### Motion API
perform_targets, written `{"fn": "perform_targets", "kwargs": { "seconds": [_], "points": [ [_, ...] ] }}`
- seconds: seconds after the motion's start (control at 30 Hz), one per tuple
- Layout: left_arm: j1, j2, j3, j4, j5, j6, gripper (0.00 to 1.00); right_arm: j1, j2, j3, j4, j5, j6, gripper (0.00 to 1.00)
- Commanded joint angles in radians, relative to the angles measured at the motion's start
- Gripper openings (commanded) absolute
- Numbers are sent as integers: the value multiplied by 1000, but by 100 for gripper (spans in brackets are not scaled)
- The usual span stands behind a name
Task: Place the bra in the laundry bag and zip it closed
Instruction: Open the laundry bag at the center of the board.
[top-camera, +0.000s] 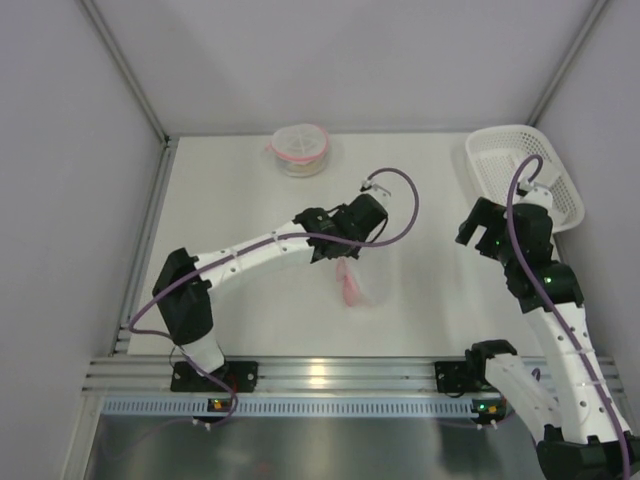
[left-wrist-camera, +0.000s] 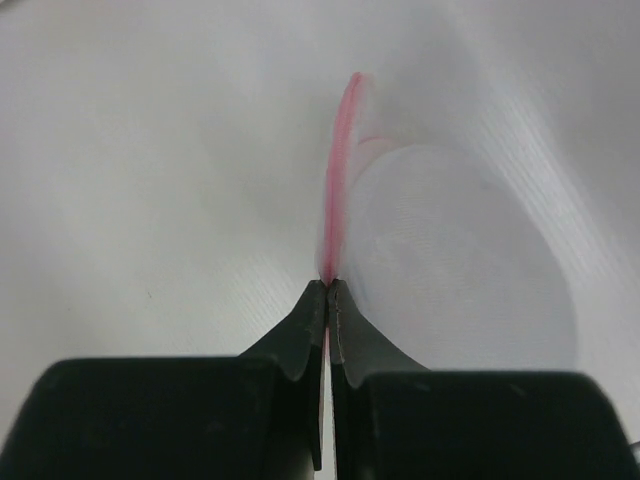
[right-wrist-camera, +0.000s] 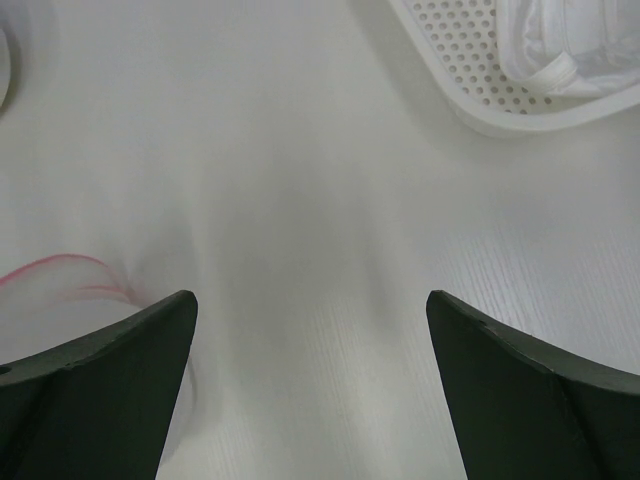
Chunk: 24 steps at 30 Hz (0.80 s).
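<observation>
I should release the laundry bag with my left gripper on the near part of the table (top-camera: 386, 318), near the aluminium rail.
The laundry bag (top-camera: 352, 285), sheer white mesh with a pink rim, hangs from my left gripper above mid-table. My left gripper (top-camera: 340, 262) is shut on that pink rim (left-wrist-camera: 338, 170); the fingertips (left-wrist-camera: 318, 300) meet on it, and the mesh (left-wrist-camera: 450, 260) billows to the right. White fabric with a strap, the bra (right-wrist-camera: 565, 45), lies in the white perforated basket (top-camera: 500, 150) at the back right. My right gripper (top-camera: 478, 228) hovers open over bare table (right-wrist-camera: 310, 300) between basket and bag, holding nothing. A bit of the bag's pink edge (right-wrist-camera: 60, 265) shows at the left of the right wrist view.
A round white mesh case with a pink band (top-camera: 300, 148) sits at the back centre. Grey enclosure walls stand on the left, back and right. The aluminium rail (top-camera: 330, 375) with both arm bases runs along the near edge.
</observation>
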Motion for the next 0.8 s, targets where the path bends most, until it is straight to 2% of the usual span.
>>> {"fn": "perform_targets", "kwargs": {
  "seconds": [0.0, 0.13, 0.27, 0.43, 0.57, 0.77],
  "points": [
    [-70, 48, 61, -72, -78, -2, 0, -13, -24, 8, 4, 4, 13, 99],
    [-114, 73, 154, -147, -210, 41, 0, -13, -24, 5, 10, -6, 16, 99],
    [-157, 91, 239, -247, -410, 105, 0, -14, -21, 1, 16, -13, 19, 99],
    [-182, 79, 273, -284, -505, 154, 0, -13, -15, -6, 30, -22, 25, 99],
    [-206, 84, 245, -284, -496, 191, 0, -14, -10, -12, 30, -31, 28, 99],
    [-246, 200, 196, -282, -353, 165, 0, -14, -7, -23, 26, -25, 31, 99]
  ]
}}
